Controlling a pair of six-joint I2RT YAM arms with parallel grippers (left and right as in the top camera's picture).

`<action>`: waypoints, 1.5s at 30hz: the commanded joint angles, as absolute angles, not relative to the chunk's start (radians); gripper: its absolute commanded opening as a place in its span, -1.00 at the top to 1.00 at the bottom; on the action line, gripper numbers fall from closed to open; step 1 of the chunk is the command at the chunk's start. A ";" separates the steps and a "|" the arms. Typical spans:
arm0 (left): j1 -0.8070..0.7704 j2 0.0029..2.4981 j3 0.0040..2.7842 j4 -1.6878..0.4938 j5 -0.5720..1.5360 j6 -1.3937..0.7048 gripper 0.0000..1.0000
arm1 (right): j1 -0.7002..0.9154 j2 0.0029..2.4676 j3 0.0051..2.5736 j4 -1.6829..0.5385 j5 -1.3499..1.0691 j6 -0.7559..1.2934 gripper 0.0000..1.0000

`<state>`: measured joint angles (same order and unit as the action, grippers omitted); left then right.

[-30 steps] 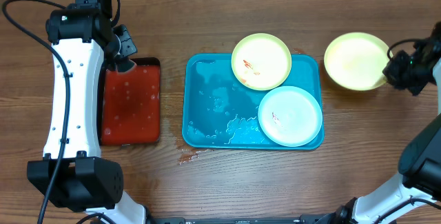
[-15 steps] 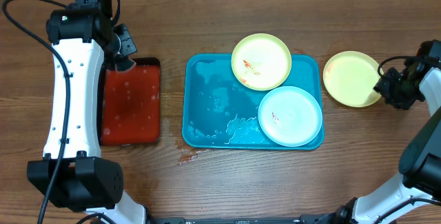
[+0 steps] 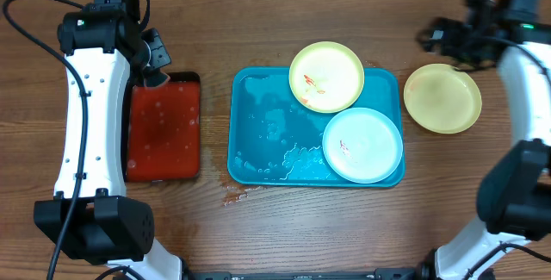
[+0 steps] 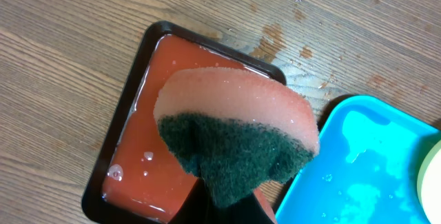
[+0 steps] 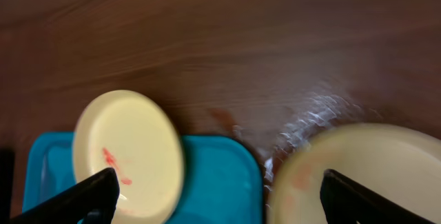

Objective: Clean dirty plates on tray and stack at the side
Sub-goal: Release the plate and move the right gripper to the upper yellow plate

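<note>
My right gripper grabs the rim (image 3: 360, 63) (image 5: 178, 138) of the red-smeared yellow-green plate next, on the side facing the yellow-green plate on the table.
The blue tray (image 3: 258, 133) holds a yellow-green plate (image 3: 326, 76) with a red smear at its back and a light blue plate (image 3: 362, 145) at its front right. Another yellow-green plate (image 3: 442, 97) lies flat on the table to the tray's right. My right gripper (image 3: 441, 39) hovers behind that plate, open and empty; its wrist view shows the smeared plate (image 5: 131, 155) and the nearer plate (image 5: 358, 169) between wide-spread fingers (image 5: 89, 196). My left gripper (image 3: 155, 60) is shut on a pink and green sponge (image 4: 238, 131) above the red tray (image 4: 158, 114).
The red, black-edged tray (image 3: 164, 129) holds liquid and sits left of the blue tray. Water beads on the blue tray's floor (image 4: 358, 162), and a small wet patch (image 3: 241, 196) marks the wood by its front left corner.
My right gripper lowered the yellow-green plate onto the table right of the tray, opened, let it go and drew back toward the far edge. The left arm has not moved.
</note>
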<state>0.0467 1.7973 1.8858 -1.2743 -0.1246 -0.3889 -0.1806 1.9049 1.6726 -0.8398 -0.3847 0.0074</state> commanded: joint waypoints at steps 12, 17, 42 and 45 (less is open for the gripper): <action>0.044 1.807 1.885 -1.248 -0.130 -0.373 0.92 | 0.152 2.146 1.680 -0.659 -0.080 -0.271 -0.86; 0.044 1.807 1.885 -1.238 -0.130 -0.374 0.92 | 0.177 2.184 1.679 -0.652 -0.081 -0.324 -0.68; 0.044 1.812 1.885 -1.219 -0.038 -0.373 0.91 | 0.208 2.235 1.821 -0.841 -0.151 -0.138 0.93; 0.040 1.814 1.885 -1.214 0.023 -0.371 0.91 | 0.224 2.234 1.882 -0.956 -0.187 -0.087 0.93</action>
